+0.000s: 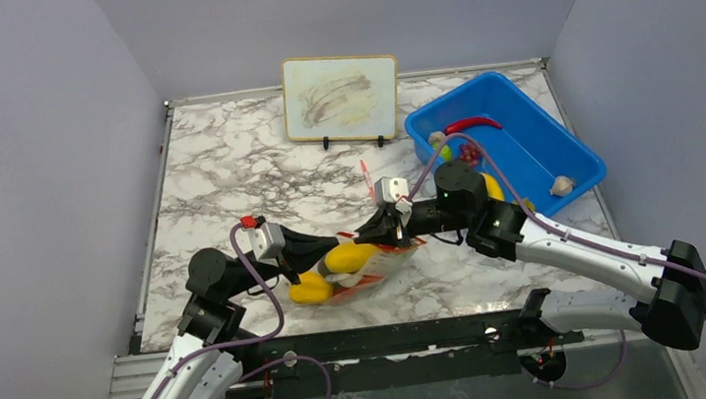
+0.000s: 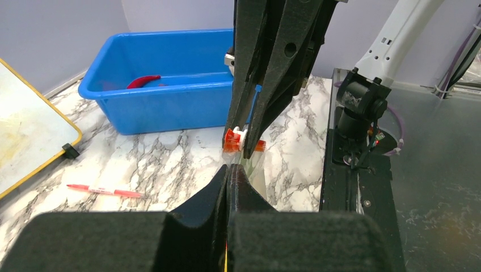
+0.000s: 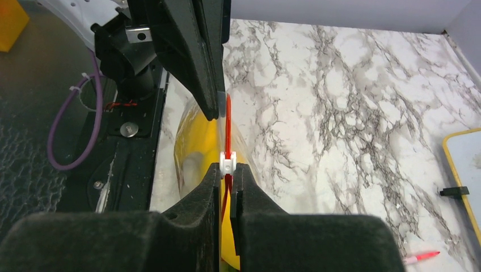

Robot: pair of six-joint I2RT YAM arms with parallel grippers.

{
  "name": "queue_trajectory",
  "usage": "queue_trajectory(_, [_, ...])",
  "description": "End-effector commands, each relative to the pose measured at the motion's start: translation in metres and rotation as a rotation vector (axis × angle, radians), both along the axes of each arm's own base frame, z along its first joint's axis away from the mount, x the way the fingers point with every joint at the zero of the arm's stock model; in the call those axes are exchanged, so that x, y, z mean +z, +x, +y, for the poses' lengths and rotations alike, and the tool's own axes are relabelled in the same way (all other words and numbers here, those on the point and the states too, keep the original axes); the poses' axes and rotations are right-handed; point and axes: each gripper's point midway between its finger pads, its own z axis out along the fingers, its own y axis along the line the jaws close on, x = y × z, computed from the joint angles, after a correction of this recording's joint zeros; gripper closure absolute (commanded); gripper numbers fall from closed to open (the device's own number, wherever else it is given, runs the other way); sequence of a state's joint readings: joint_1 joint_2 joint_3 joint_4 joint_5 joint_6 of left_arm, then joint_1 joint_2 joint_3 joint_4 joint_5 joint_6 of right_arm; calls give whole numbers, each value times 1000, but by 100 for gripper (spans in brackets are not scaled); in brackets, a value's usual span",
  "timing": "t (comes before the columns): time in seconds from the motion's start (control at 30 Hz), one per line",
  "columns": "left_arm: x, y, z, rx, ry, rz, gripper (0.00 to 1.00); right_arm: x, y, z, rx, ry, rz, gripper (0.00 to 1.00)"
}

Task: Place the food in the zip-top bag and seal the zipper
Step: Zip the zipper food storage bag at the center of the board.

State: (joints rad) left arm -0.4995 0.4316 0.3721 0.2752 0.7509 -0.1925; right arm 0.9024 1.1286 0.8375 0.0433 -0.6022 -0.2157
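My left gripper pinches clear plastic beside the zipper's end; it should open and take the red-orange zipper itself (image 3: 228,127) before my right gripper pulls the slider.
The clear zip-top bag (image 1: 372,272) lies near the table's front edge with yellow food (image 1: 350,256) inside. My left gripper (image 1: 341,239) is shut on the bag's mouth edge at one end of the red-orange zipper (image 3: 228,122). My right gripper (image 3: 227,168) faces it, shut on the small white slider (image 3: 227,162) that rides on the zipper. In the left wrist view my left gripper (image 2: 230,170) pinches clear plastic, and the right fingers (image 2: 266,85) come down onto the slider (image 2: 239,135) just beyond. The two grippers are close together, tip to tip.
A blue bin (image 1: 532,151) at the back right holds a red chili (image 1: 475,124), a white garlic bulb (image 1: 560,186) and other small pieces. A whiteboard (image 1: 341,97) stands at the back. A red-and-white pen (image 1: 365,175) lies behind the grippers.
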Motion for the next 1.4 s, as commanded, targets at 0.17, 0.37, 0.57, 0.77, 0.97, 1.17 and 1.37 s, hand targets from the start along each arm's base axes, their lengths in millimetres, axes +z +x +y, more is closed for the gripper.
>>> queue_trajectory(0.17, [27,-3,3,7,-54,-90,100,-35,6,-22,-97,-120,29,99])
queue_trajectory(0.37, [28,-4,3,6,-55,-92,100,-35,8,-29,-124,-130,13,99])
queue_trajectory(0.57, [28,-3,3,8,-56,-88,100,-40,7,-34,-134,-149,8,99])
queue_trajectory(0.77, [29,-2,2,3,-60,-83,100,-47,10,-44,-179,-183,10,99])
queue_trajectory(0.97, [31,-4,-5,-54,-73,-26,89,-33,-4,-39,-97,-127,-1,99])
queue_trajectory(1.17, [24,0,-20,-148,-21,59,69,-14,-14,-22,15,-66,-19,99])
queue_trajectory(1.37, [22,-4,-29,-225,5,102,72,-7,-11,-12,47,-66,-20,99])
